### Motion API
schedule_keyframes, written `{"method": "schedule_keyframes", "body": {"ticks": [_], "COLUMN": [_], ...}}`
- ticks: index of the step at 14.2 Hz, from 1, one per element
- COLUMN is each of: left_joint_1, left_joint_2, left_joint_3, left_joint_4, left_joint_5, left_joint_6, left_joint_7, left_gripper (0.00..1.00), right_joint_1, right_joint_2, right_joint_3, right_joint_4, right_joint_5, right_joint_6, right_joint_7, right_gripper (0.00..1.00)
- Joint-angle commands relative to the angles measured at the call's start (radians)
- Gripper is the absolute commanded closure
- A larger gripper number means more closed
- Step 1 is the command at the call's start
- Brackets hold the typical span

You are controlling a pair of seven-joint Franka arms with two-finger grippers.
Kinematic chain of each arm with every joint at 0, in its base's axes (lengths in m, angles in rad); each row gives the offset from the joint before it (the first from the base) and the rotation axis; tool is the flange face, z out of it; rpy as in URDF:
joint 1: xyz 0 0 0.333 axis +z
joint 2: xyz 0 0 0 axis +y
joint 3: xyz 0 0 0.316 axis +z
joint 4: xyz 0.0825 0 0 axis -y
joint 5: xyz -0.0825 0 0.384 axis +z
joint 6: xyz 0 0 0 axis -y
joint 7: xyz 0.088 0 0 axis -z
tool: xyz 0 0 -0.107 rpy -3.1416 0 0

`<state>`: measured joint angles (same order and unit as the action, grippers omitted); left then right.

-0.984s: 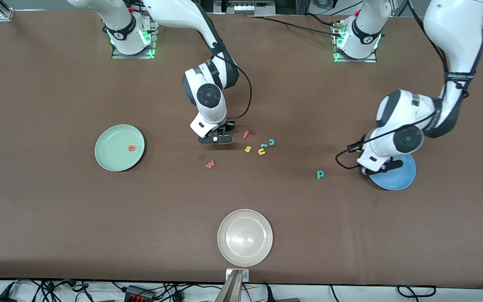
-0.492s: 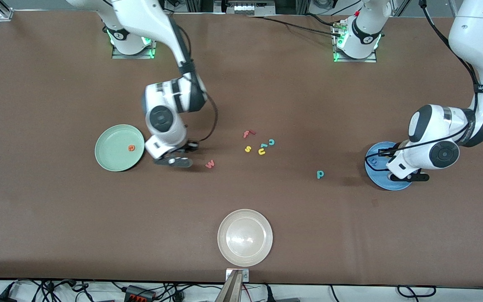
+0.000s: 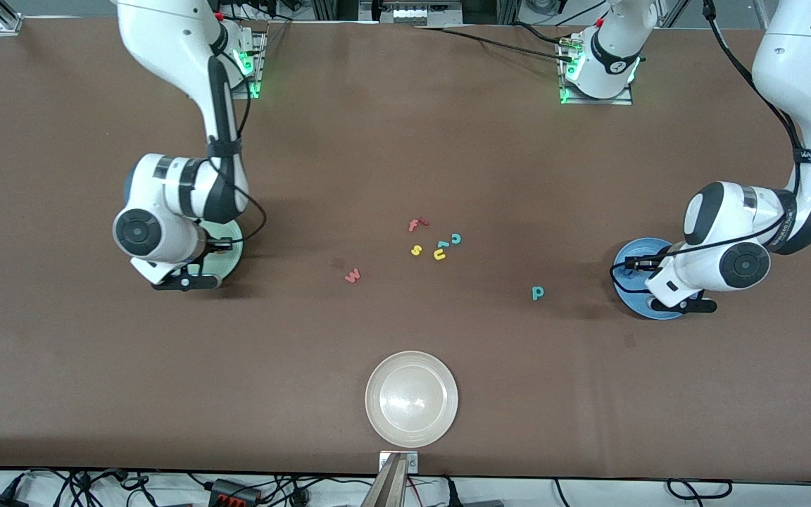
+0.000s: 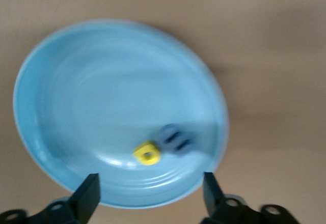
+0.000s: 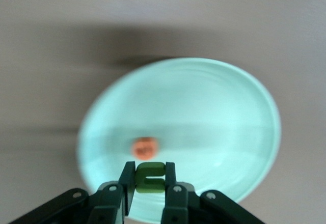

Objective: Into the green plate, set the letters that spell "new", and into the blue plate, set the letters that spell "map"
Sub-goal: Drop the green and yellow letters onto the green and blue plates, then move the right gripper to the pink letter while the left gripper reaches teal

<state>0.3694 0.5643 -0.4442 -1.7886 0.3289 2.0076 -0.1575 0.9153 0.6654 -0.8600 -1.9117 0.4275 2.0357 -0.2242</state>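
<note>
I will close my left gripper on the round loop point(image 3: 538, 291) of the teal p, as that letter is still missing from the blue plate.
My right gripper point(image 5: 150, 177) is shut on the dark olive n point(image 5: 150, 180) and hangs over the near edge of the green plate point(image 5: 244, 112). The orange e point(image 5: 145, 147) lies in that plate. In the front view this gripper point(image 3: 184, 282) covers most of the green plate point(image 3: 228, 255). My left gripper point(image 4: 151, 196) stands open and empty over the blue plate point(image 4: 102, 81), where the yellow a point(image 4: 147, 154) and blue m point(image 4: 175, 138) lie side by side. The salmon w point(image 3: 353, 275) and teal p point(image 3: 537, 292) lie on the table between the plates.
A cream-white plate point(image 3: 411, 398) sits near the front edge. A small cluster mid-table holds a red f point(image 3: 416, 224), yellow s point(image 3: 416, 250), yellow u point(image 3: 439, 255) and teal c point(image 3: 455, 238).
The right arm swung from the letter cluster to over the green plate, carrying the n. The left gripper shifted across the blue plate and now stands open.
</note>
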Motion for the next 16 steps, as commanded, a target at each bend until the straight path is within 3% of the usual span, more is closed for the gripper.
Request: {"method": "schedule_keyframes", "body": {"ticks": [1, 2, 3, 4, 6, 8, 12, 14, 16], "left_joint_1": [-0.013, -0.038, -0.082, -0.136, -0.216, -0.213, -0.221, -0.221, -0.237], "left_joint_2": [-0.012, 0.008, 0.028, 0.038, 0.093, 0.130, 0.175, 0.192, 0.219], "left_joint_3": [-0.103, -0.114, -0.116, -0.114, -0.111, -0.105, -0.085, -0.074, -0.057], "left_joint_4": [0.089, 0.116, 0.152, 0.169, 0.183, 0.161, 0.123, 0.110, 0.115], "left_joint_5": [0.008, 0.001, -0.002, -0.002, -0.004, 0.012, 0.013, 0.015, 0.041], "left_joint_6": [-0.047, -0.041, -0.043, -0.036, 0.040, 0.181, 0.235, 0.243, 0.249], "left_joint_7": [0.053, 0.071, 0.073, 0.058, 0.012, -0.101, -0.160, -0.172, -0.174], "left_gripper": [0.00, 0.00, 0.00, 0.00, 0.00, 0.00, 0.00, 0.00, 0.09], "right_joint_1": [-0.059, -0.070, -0.072, -0.072, -0.061, -0.044, 0.033, 0.039, 0.036], "right_joint_2": [0.023, 0.031, 0.031, 0.030, 0.019, 0.010, 0.026, 0.048, 0.065], "right_joint_3": [0.010, 0.012, 0.012, 0.012, 0.010, 0.010, 0.022, 0.087, 0.134], "right_joint_4": [-0.009, -0.009, -0.009, -0.006, 0.006, 0.051, 0.141, 0.189, 0.256], "right_joint_5": [0.011, 0.014, 0.017, 0.037, 0.082, 0.102, 0.238, 0.275, 0.292], "right_joint_6": [0.037, 0.043, 0.041, 0.034, 0.012, -0.002, 0.021, 0.043, 0.052], "right_joint_7": [-0.104, -0.109, -0.107, -0.097, -0.095, -0.093, -0.089, -0.092, -0.077], "right_gripper": [0.84, 0.79, 0.56, 0.01, 0.00, 0.00, 0.00, 0.00, 0.00]}}
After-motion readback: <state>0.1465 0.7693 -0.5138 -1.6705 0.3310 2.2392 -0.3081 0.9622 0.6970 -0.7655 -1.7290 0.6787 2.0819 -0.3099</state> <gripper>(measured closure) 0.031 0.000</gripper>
